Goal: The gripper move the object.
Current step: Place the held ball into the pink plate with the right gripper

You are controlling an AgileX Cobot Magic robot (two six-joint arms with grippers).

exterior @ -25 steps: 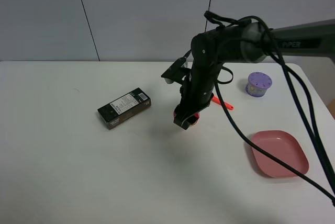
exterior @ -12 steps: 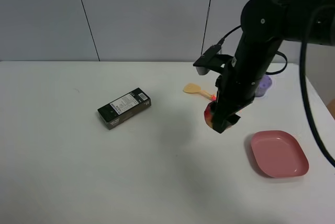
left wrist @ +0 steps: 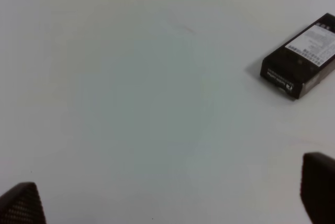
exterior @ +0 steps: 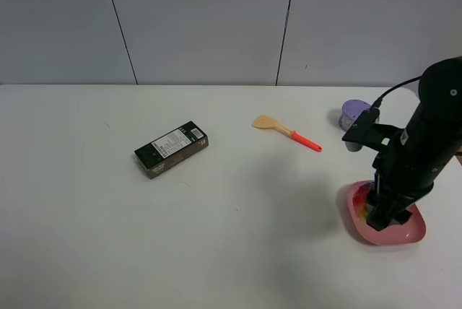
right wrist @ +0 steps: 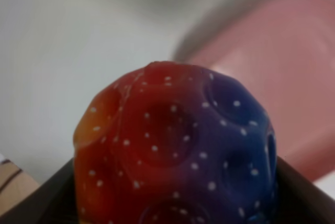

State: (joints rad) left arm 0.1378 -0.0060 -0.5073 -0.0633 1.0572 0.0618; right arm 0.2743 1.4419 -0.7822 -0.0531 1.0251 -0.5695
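Observation:
Next, my right gripper lets go of the bumpy rainbow ball inside the pink plate [exterior: 385,197], close to the middle of the plate's hollow.
The bumpy rainbow ball [right wrist: 178,156] fills the right wrist view, red, orange and blue with white dots, held between dark fingers [right wrist: 36,198]. In the high view my right gripper [exterior: 377,214] is shut on the ball [exterior: 362,206] and stands low over the pink plate [exterior: 408,231] at the right front; only a red and yellow sliver of the ball shows beside the fingers. I cannot tell whether the ball touches the plate. My left gripper [left wrist: 170,200] is open and empty above bare table, its fingertips [left wrist: 318,190] wide apart. The left arm is out of the high view.
A black rectangular box [exterior: 171,149] lies left of centre and also shows in the left wrist view [left wrist: 303,63]. A wooden spatula with an orange handle [exterior: 286,132] lies mid-back. A purple round container [exterior: 353,115] stands behind the right arm.
My right arm has carried the ball from the table's middle rightward and forward, then lowered it over the pink plate. The spatula and purple container are uncovered. The box has not moved.

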